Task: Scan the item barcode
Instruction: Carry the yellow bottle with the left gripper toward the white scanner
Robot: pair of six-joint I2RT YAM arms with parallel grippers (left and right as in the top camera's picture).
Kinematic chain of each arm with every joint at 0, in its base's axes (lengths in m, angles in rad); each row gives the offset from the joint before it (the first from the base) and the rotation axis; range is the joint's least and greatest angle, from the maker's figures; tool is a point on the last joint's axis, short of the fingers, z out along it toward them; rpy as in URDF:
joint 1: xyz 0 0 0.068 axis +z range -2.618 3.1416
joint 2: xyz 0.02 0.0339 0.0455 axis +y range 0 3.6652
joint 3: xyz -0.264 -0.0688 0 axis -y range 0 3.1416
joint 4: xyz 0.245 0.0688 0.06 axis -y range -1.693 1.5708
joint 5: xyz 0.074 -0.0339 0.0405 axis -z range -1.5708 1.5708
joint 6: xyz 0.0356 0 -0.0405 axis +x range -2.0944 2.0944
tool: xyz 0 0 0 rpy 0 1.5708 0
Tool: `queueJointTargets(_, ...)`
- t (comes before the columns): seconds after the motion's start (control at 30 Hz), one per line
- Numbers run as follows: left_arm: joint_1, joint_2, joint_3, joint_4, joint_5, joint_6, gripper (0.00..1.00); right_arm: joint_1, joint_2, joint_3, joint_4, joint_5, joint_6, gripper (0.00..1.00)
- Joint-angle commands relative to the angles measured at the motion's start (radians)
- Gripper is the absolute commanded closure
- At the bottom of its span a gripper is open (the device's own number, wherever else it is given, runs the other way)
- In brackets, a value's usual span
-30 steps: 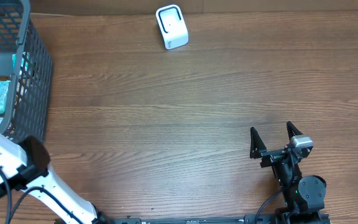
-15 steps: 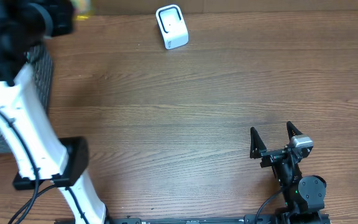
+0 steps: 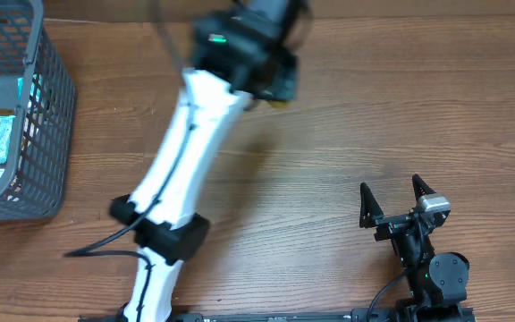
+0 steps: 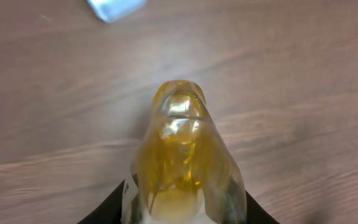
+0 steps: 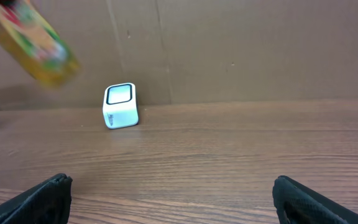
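Observation:
My left gripper should set the yellow bottle down on the bare table (image 3: 316, 157) between the white scanner and my right gripper.
My left gripper (image 4: 182, 211) is shut on the item, a clear yellow bottle (image 4: 182, 149) that fills the left wrist view, held above the table. In the overhead view the blurred left arm reaches to the back centre, with a sliver of the bottle (image 3: 281, 101) below the left gripper (image 3: 271, 79). The white scanner (image 5: 120, 106) stands at the back of the table; the bottle (image 5: 37, 38) hangs up and to the left of it in the right wrist view. The arm hides the scanner from overhead. My right gripper (image 3: 392, 192) rests open at the front right, nothing between its fingers.
A grey wire basket (image 3: 56, 107) with packaged goods stands at the far left edge. A brown cardboard wall (image 5: 241, 50) closes off the back of the table behind the scanner.
The left arm has swung from the basket at the left across to the back centre, carrying the yellow bottle. The right arm has not moved.

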Motion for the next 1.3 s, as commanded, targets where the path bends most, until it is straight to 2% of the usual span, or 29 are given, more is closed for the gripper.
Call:
queueJointTargets(0.0,-0.095,0.064,-0.074,0.064,-0.037,-0.121,0.87,-0.006,-0.007,-0.011,0.003,0.001,-0.003,0.00)
queueJointTargets(0.13,-0.164,0.130,-0.079,0.114,-0.049,-0.174,0.85,-0.006,-0.007,-0.011,0.003,0.001,-0.003,0.00)
queueJointTargets(0.27,-0.210,0.171,-0.081,0.130,-0.142,-0.331,0.85,-0.006,-0.007,-0.011,0.003,0.001,-0.003,0.00)
queueJointTargets(0.33,-0.225,0.185,-0.083,0.132,-0.147,-0.367,0.85,-0.006,-0.007,-0.011,0.003,0.001,-0.004,0.00)
queueJointTargets(0.67,-0.257,0.296,-0.083,0.130,-0.154,-0.392,0.85,-0.006,-0.007,-0.011,0.003,0.001,-0.003,0.00)
queueJointTargets(1.27,-0.257,0.307,-0.085,0.126,-0.137,-0.377,0.83,-0.006,-0.007,-0.011,0.003,0.001,-0.003,0.00)
